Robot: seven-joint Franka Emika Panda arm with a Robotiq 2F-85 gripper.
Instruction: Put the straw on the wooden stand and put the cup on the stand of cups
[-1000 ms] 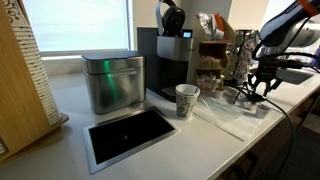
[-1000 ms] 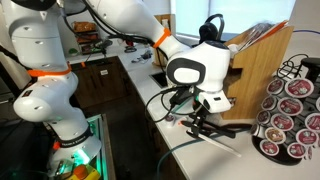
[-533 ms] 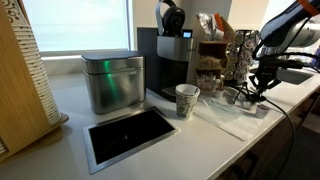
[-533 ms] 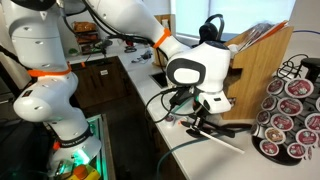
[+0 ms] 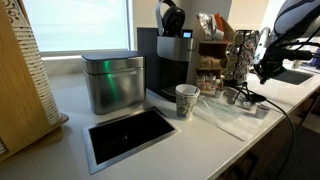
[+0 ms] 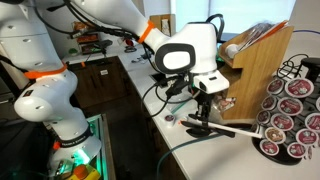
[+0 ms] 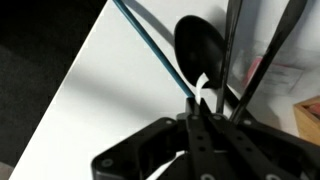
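Observation:
My gripper should release the thin white straw in the top compartment of the wooden stand [image 5: 218,29]. The straw is now held over the white counter.
My gripper [image 5: 265,72] [image 6: 203,103] hangs a little above the counter's far end, near the black spoon [image 6: 197,125]. In the wrist view the jaws [image 7: 203,108] are closed on the end of a thin white straw; a dark teal cable runs up and to the left over the white counter. A patterned paper cup [image 5: 187,100] stands upright in front of the coffee machine, well apart from the gripper. A slanted wooden stand [image 6: 262,50] sits behind the gripper. The cup does not show in that exterior view.
A metal box [image 5: 112,82] and a black coffee machine [image 5: 172,60] stand at the back, with a dark inset tray [image 5: 130,133] in front. A coffee-pod carousel [image 6: 290,112] is close to the gripper. A black spoon [image 7: 202,50] and long utensils lie under it. A wooden panel [image 5: 18,80] fills the near left.
The gripper has risen from the counter surface, now closed, and the arm has swung slightly; the spoon stays on the counter and the cup has not moved.

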